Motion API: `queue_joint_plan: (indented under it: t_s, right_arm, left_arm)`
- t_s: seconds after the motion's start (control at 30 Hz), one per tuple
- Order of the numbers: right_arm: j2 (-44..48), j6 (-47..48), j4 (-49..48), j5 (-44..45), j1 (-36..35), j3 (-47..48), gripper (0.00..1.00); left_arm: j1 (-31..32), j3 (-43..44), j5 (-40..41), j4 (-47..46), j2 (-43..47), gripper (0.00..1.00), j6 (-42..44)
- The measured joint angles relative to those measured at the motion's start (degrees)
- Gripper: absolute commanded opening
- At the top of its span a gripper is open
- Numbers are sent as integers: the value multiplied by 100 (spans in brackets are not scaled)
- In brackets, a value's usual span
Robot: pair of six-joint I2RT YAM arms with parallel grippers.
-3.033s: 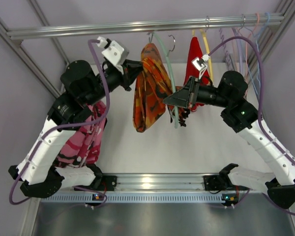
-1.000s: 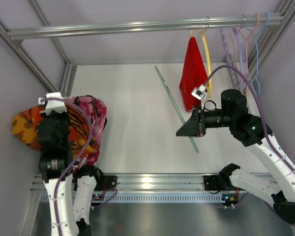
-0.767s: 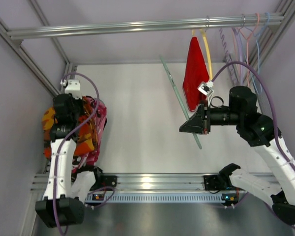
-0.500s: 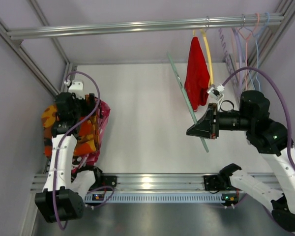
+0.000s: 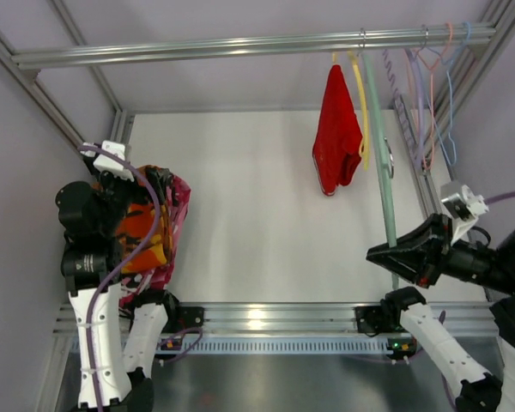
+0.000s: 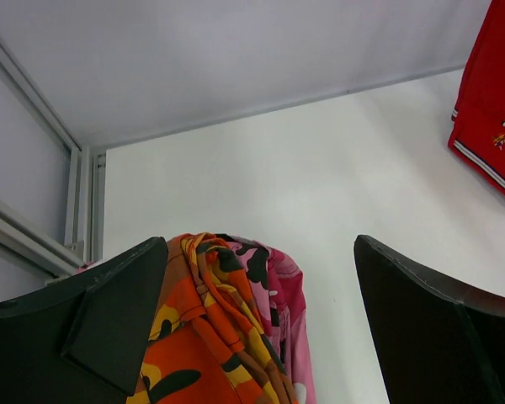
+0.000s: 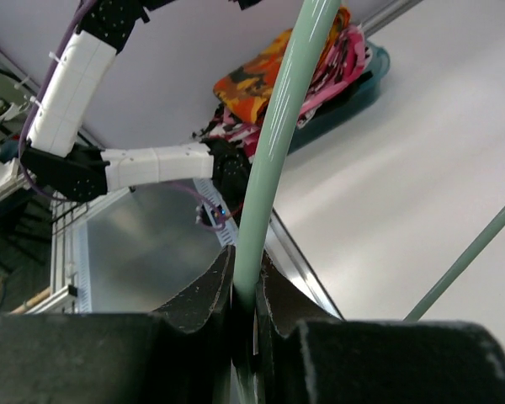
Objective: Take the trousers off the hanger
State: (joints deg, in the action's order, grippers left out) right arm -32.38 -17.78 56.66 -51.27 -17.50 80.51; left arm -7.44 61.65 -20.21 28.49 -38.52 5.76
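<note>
Next, I let go of the green hanger with my right gripper on the rail (image 5: 396, 96), between the yellow hanger and the lilac hangers.
The trousers (image 5: 142, 236), orange with dark and yellow patches, lie bunched on a pile of clothes at the left, free of the hanger. In the left wrist view the trousers (image 6: 202, 337) sit just below and between the wide-apart fingers of my left gripper (image 6: 259, 244), which is open and touches nothing. From above, the left gripper (image 5: 157, 182) hovers over the pile's far end. The hanger (image 5: 380, 154), thin and pale green, is bare and stands steeply at the right. My right gripper (image 5: 388, 255) is shut on its lower bar, and the right wrist view shows the jaws of that gripper (image 7: 246, 269) pinching the green bar of the hanger (image 7: 278, 143).
A pink camouflage garment (image 5: 173, 215) lies under the trousers, in a teal bin (image 7: 364, 77). A red garment (image 5: 336, 129) hangs on a yellow hanger (image 5: 360, 94) from the metal rail (image 5: 240, 43). Several lilac, pink and blue hangers (image 5: 429, 86) hang at the rail's right end.
My left gripper has opened and let the trousers drop onto the pile, then drawn back a little. My right arm has swung the bare hanger to the right and toward the near edge.
</note>
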Motion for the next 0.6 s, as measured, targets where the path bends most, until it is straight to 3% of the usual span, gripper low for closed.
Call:
queue_joint_plan:
  t_s: [0.33,0.6]
  right_arm:
    - [697,-354,520,367,933,485,0]
    - [181,-966,466,382,1126,160,0]
  left_arm:
    - [0,372,-243,258,-319,98,-269]
    - [0,396,-295,317,-291,98,-330]
